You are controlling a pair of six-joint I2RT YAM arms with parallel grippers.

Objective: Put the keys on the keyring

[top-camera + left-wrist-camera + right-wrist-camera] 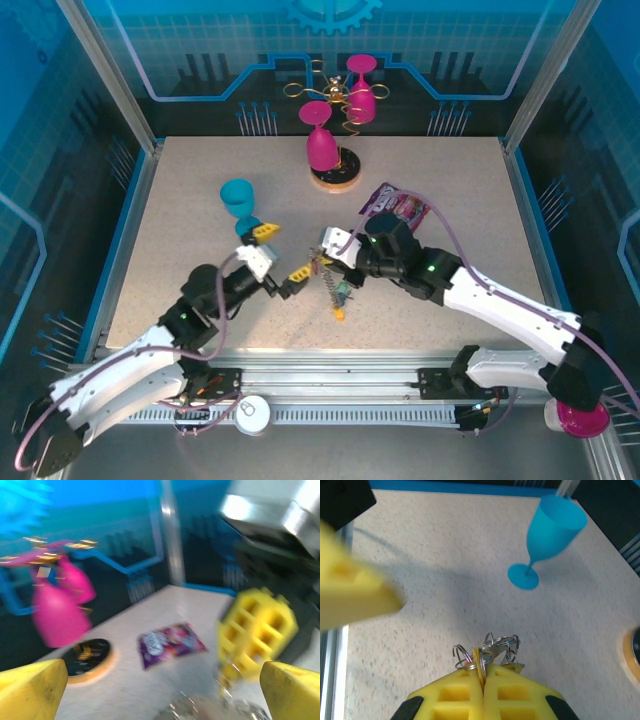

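The robot's right gripper should release the keyring, now hanging down to the table, on the bare table (328, 298) between the gold wire stand and the front metal rail.
My right gripper (327, 256) is shut on the keyring (325, 280), a grey-green band edged with small metal rings that hangs down from it to the table. Small keys (341, 300) bunch at its lower end, one with a yellow head. In the right wrist view the yellow fingers (455, 697) are pressed together on a cluster of metal rings (492, 647) with a thin yellow piece between them. My left gripper (283, 251) is wide open just left of the keyring, holding nothing. In the blurred left wrist view its fingertips (30, 685) stand far apart, with rings (210, 710) low between them.
A teal cup (238, 200) stands behind the left gripper. A purple snack packet (397, 207) lies behind the right arm. A gold wire stand with pink glasses (335, 135) sits on a round base at the back. Metal frame posts border the table.
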